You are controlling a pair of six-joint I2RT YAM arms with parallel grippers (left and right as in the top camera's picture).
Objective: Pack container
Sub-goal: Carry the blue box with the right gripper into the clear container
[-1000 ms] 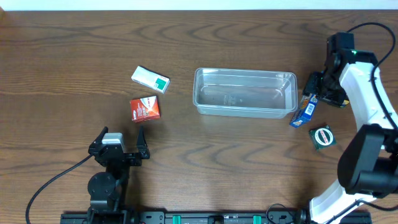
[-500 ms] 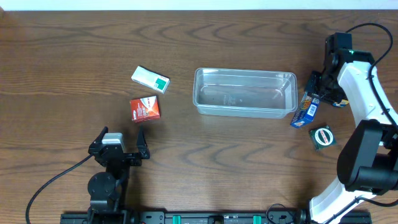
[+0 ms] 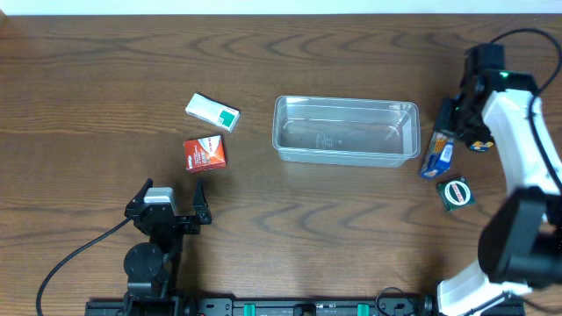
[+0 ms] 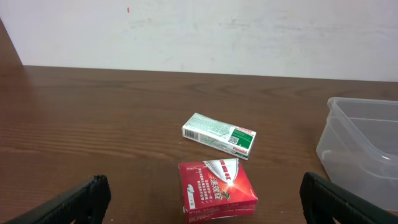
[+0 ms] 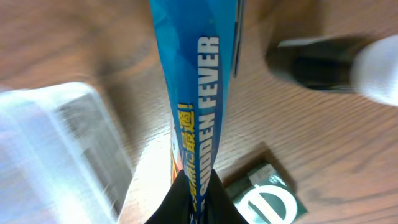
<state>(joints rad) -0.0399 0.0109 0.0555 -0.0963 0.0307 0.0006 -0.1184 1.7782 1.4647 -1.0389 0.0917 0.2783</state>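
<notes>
Next, my right gripper releases the blue carton inside the clear plastic container (image 3: 356,140), setting it free near the middle of the container, by the container's near side.
The clear plastic container (image 3: 344,104) lies empty at mid-table; its corner shows in the left wrist view (image 4: 364,149) and, blurred, in the right wrist view (image 5: 56,149). My right gripper (image 3: 451,121) (image 5: 200,180) is shut on a blue carton (image 3: 438,154) (image 5: 193,93), pinched by its thin edge just right of the container's end. My left gripper (image 3: 170,197) (image 4: 202,190) stands open near the front left, holding nothing. A red box (image 3: 205,154) (image 4: 216,186) lies ahead of it, between the lines of its fingers.
A white-and-green box (image 3: 212,111) (image 4: 219,135) lies behind the red box. A dark green box (image 3: 456,194) (image 5: 267,199) with a white ring lies on the table below the blue carton. A wall bounds the table's far edge.
My right gripper has shut on the blue carton. The carton has turned more upright and shifted slightly right, off the container's end. The left arm has not moved.
</notes>
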